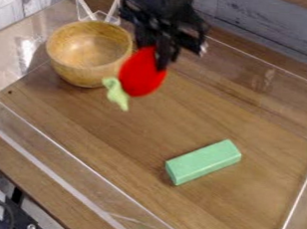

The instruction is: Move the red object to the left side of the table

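Note:
The robot's gripper should release the red object on the bare tabletop (101, 106) in front of the wooden bowl.
The red object (144, 76), a small rounded toy strawberry with a pale green leafy end hanging at its lower left, hangs in the air above the table (237, 103). My gripper (160, 55) points straight down and is shut on the strawberry's upper part. The black fingers (170, 46) clasp it from both sides. It floats beside the wooden bowl, slightly to the bowl's right, clear of the tabletop.
A wooden bowl (83, 51) stands at the back left. A light green rectangular block (202, 161) lies at the front right. Low clear plastic walls (34, 147) border the tabletop on all sides.

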`<state>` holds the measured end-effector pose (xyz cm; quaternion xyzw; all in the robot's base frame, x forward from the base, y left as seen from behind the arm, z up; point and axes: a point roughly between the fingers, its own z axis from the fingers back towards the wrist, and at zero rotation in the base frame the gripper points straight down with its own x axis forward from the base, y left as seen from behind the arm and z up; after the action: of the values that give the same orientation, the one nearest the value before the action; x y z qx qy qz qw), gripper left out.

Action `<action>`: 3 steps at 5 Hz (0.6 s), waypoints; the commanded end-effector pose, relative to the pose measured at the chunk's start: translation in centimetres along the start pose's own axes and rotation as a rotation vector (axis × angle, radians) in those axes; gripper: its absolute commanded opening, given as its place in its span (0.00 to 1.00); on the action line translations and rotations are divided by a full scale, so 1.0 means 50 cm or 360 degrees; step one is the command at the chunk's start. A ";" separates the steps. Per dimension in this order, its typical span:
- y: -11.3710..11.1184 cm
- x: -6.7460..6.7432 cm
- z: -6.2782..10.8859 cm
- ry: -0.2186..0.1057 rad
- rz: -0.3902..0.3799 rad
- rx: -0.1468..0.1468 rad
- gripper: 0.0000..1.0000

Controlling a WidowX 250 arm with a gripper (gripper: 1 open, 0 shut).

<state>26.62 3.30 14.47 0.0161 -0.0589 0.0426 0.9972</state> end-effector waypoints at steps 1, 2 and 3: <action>0.040 0.019 0.037 -0.0106 0.0233 0.0050 0.00; 0.059 0.023 0.028 -0.0082 0.0412 0.0075 1.00; 0.070 0.016 0.034 -0.0068 0.0461 0.0082 0.00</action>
<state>26.28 6.46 14.55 0.0313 -0.0479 0.1832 0.9814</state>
